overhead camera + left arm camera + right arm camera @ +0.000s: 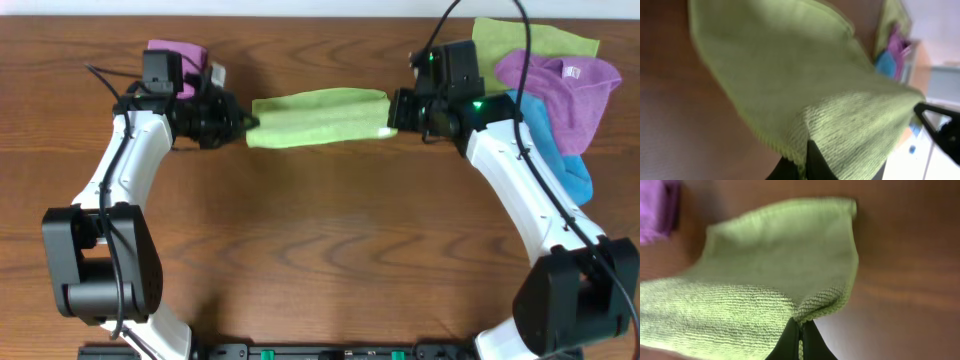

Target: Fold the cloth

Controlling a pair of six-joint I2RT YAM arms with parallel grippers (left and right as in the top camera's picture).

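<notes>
I need to use my right gripper to lay the held edge of the lime green cloth over onto the cloth itself, close to its far edge.
The cloth (318, 117), bright lime green, hangs stretched as a narrow band between my two grippers at the far middle of the table. My left gripper (243, 123) is shut on its left end, and my right gripper (392, 113) is shut on its right end. In the left wrist view the cloth (805, 85) fills much of the frame, its edge pinched in the jaws (805, 162). In the right wrist view the cloth (765, 280) drapes from the jaws (800, 335), which are pinched on its hemmed edge.
A pile of cloths lies at the far right: a duller yellow-green one (530, 42), a purple one (565, 90) and a blue one (555, 150). Another purple cloth (178, 55) lies at the far left behind the left arm.
</notes>
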